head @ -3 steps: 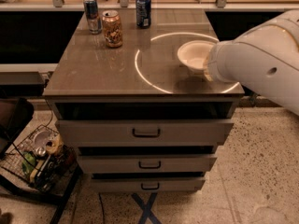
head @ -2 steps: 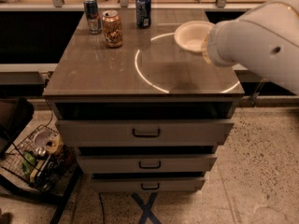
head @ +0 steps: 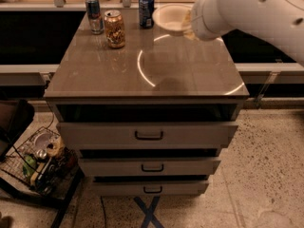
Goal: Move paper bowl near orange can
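Next, I release the paper bowl beside the orange can, on the table (head: 141,38) in front of the dark blue can.
The off-white paper bowl (head: 171,16) hangs above the back of the table top (head: 118,75), just right of the dark blue can. My gripper (head: 188,22) is at the bowl's right rim, mostly hidden behind my white arm, and is shut on the rim, holding the bowl off the surface. The orange can (head: 114,29), speckled orange-gold with a silver top, stands upright at the back left of the table, about a bowl's width to the left of the bowl.
A dark blue can (head: 146,11) stands between the bowl and the orange can. A slimmer silver-blue can (head: 94,14) stands at the back left corner. Below the table top are three drawers (head: 148,135). A wire basket (head: 40,160) of items sits on the floor at left.
My arm has carried the bowl from the right middle of the table up and to the back left, towards the cans. The cans have not moved.
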{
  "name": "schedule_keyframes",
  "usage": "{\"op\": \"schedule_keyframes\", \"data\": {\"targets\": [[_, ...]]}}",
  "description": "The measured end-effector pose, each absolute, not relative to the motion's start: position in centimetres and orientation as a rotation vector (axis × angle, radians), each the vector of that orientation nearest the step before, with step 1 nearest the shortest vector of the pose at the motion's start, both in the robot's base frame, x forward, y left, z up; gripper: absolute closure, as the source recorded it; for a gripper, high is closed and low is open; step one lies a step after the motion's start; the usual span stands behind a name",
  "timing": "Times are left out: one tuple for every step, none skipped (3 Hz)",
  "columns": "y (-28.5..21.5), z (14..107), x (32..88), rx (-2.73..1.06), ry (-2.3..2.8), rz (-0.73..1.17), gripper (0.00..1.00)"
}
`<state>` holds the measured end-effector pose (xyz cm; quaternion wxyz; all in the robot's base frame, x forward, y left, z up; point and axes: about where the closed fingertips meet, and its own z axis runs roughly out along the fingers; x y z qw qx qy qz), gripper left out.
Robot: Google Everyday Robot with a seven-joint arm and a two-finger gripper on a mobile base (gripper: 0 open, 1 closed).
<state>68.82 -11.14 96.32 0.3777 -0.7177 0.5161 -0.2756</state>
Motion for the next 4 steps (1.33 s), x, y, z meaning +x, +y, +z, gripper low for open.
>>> {"op": "schedule_keyframes", "data": {"targets": [[-8.4, 94.3, 71.9, -1.884, 1.281, -0.572, 1.0], [-5.9, 91.7, 74.1, -1.927, 1.257, -0.455, 1.0], [-3.7, 90.2, 75.7, -1.954, 1.223, -0.384, 1.0], [-2.0, 88.7, 76.7, -1.982, 1.197, -0.339, 1.0]]}}
